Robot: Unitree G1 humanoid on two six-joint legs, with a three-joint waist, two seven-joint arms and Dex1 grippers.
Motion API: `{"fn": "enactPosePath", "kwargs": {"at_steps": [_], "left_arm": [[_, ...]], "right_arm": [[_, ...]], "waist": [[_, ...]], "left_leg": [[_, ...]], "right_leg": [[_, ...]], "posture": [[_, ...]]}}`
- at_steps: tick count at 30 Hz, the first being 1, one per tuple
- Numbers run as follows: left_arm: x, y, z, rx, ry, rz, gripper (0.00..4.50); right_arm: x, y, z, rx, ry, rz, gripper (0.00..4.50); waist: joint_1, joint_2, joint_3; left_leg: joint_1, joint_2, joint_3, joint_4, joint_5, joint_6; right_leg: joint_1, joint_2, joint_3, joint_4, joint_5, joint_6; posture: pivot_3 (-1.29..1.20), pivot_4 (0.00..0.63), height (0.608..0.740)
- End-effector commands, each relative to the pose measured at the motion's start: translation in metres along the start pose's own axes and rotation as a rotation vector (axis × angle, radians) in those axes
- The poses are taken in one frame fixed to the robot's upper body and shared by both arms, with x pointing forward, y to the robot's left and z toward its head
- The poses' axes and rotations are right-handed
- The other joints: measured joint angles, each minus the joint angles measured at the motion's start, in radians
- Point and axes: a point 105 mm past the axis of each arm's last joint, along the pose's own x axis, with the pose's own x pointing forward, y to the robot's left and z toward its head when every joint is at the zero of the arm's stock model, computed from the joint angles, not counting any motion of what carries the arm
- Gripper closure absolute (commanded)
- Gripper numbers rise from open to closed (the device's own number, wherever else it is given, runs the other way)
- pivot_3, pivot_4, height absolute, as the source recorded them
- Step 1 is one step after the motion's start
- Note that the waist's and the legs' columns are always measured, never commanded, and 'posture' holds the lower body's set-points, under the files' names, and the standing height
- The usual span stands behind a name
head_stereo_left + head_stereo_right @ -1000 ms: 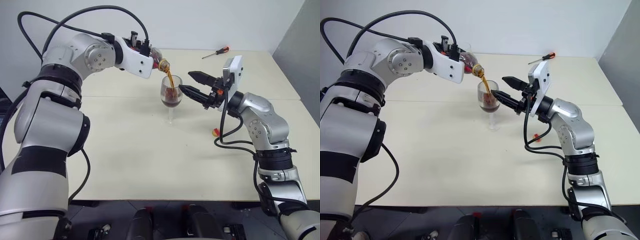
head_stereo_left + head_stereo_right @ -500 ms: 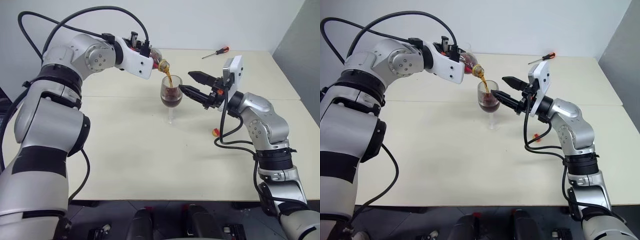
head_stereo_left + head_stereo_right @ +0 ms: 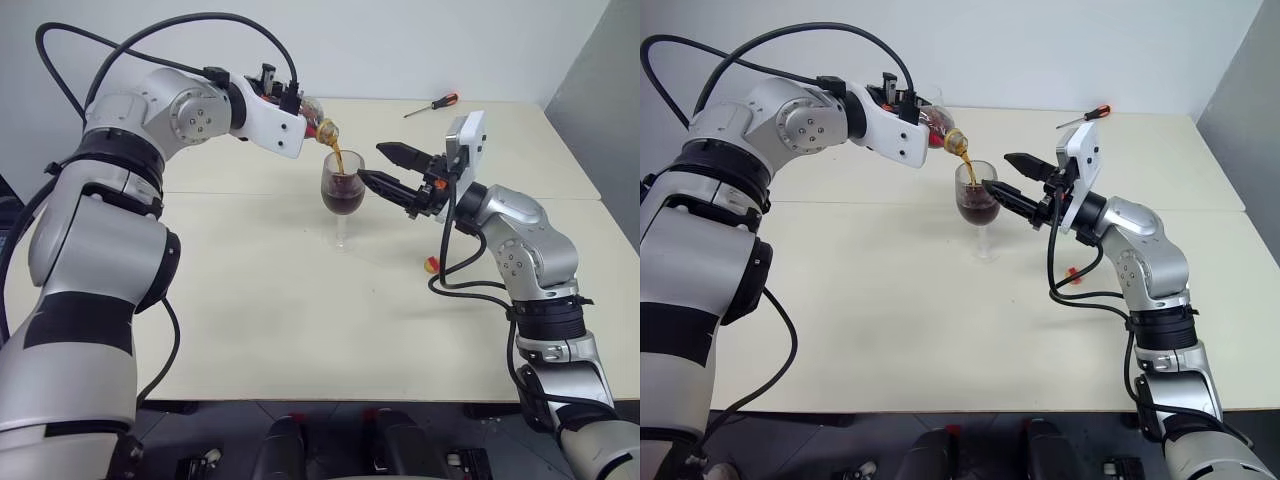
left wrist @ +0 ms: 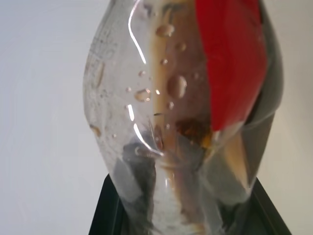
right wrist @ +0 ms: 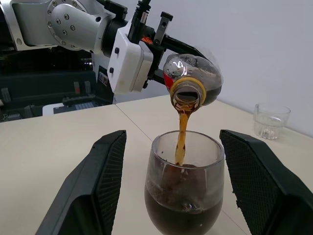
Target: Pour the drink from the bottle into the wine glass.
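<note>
The robot's left gripper will set the bottle down on the bare table just this side of the seam (image 3: 214,238), away from the wine glass. The bottle is now tipped over the glass.
My left gripper (image 3: 301,106) is shut on the bottle (image 3: 318,125), which lies tipped with its open mouth over the wine glass (image 3: 342,190). A thin stream of the dark drink (image 5: 182,137) falls from the mouth into the bowl, which is about half full. The glass stands upright on the table (image 3: 300,300). My right gripper (image 3: 372,163) is open at bowl height; its fingertips stop just short of the glass. The left wrist view looks along the wet bottle (image 4: 166,122) and its red label (image 4: 230,58).
A red-handled screwdriver (image 3: 432,103) lies at the far side of the table. A small yellow and red thing (image 3: 431,265) rests on the table under my right arm. A short clear tumbler (image 5: 270,121) stands beyond the glass.
Both arms have held still. The drink keeps running from the bottle, and the level in the glass looks slightly higher.
</note>
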Motion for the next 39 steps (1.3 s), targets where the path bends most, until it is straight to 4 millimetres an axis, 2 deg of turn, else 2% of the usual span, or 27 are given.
{"fn": "enactPosePath", "kwargs": {"at_steps": [1, 6, 10, 21, 25, 28, 31, 34, 39], "left_arm": [[-0.008, 0.028, -0.004, 0.021, 0.019, 0.076, 3.42], [-0.007, 0.028, -0.002, -0.063, -0.001, 0.089, 3.42], [-0.005, 0.020, 0.002, -0.142, -0.036, 0.070, 3.42], [-0.001, 0.010, 0.011, -0.563, -0.186, 0.107, 3.42], [-0.011, 0.029, -0.006, -0.870, -0.228, 0.303, 3.42], [-0.018, 0.029, -0.023, -1.072, -0.227, 0.415, 3.42], [-0.022, 0.020, -0.033, -1.229, -0.224, 0.490, 3.42], [-0.029, -0.001, -0.040, -1.421, -0.196, 0.587, 3.42], [-0.048, -0.044, -0.045, -1.577, -0.088, 0.648, 3.42]], "right_arm": [[-0.002, -0.002, 0.014, -0.047, -0.040, -0.008, 1.23], [-0.002, -0.002, 0.014, -0.046, -0.041, -0.010, 1.23], [-0.002, -0.002, 0.013, -0.044, -0.040, -0.013, 1.23], [-0.006, 0.000, 0.008, -0.042, -0.026, -0.016, 1.23], [-0.011, 0.009, 0.005, -0.037, -0.016, 0.013, 1.23], [-0.017, 0.027, 0.000, -0.061, 0.009, 0.081, 1.23], [-0.023, 0.051, -0.008, -0.089, 0.046, 0.173, 1.23], [-0.030, 0.076, -0.027, -0.064, 0.081, 0.222, 1.23], [-0.030, 0.090, -0.035, -0.004, 0.071, 0.201, 1.23]], "waist": [[0.000, 0.000, 0.000], [0.000, 0.000, 0.000], [0.000, 0.000, 0.000], [0.000, 0.000, 0.000], [-0.001, 0.000, 0.000], [-0.002, 0.000, 0.000], [-0.004, 0.000, 0.000], [-0.004, 0.001, -0.001], [-0.007, 0.000, -0.001]], "left_leg": [[0.000, 0.000, 0.000, 0.000, 0.000, 0.000], [0.000, 0.000, 0.000, 0.000, 0.000, 0.000], [0.000, 0.000, 0.000, 0.000, 0.000, 0.000], [0.000, 0.000, 0.000, 0.001, 0.000, 0.000], [0.000, 0.000, 0.000, 0.001, 0.000, 0.000], [0.000, 0.000, 0.000, 0.001, 0.000, 0.000], [0.000, 0.001, 0.000, 0.001, 0.000, 0.000], [0.001, 0.003, -0.002, 0.002, 0.000, 0.000], [0.001, 0.004, -0.004, 0.003, 0.002, -0.003]], "right_leg": [[0.000, 0.000, 0.000, 0.000, 0.000, 0.000], [0.000, 0.000, 0.000, 0.000, 0.000, 0.000], [0.000, 0.000, 0.000, 0.000, 0.000, 0.000], [0.000, 0.000, 0.000, 0.001, 0.000, 0.000], [0.000, 0.000, 0.000, 0.001, 0.000, 0.000], [0.000, -0.001, 0.000, 0.001, 0.000, 0.000], [0.000, -0.002, 0.000, 0.002, 0.000, 0.000], [0.001, -0.003, 0.000, 0.002, 0.000, 0.000], [0.002, -0.003, 0.002, 0.003, 0.000, 0.000]], "posture": [[0.00, 0.150, 0.740], [0.00, 0.150, 0.740], [0.00, 0.150, 0.740], [0.00, 0.150, 0.740], [0.00, 0.150, 0.740], [0.00, 0.150, 0.740], [0.00, 0.150, 0.740], [0.00, 0.150, 0.740], [0.00, 0.150, 0.740]]}}
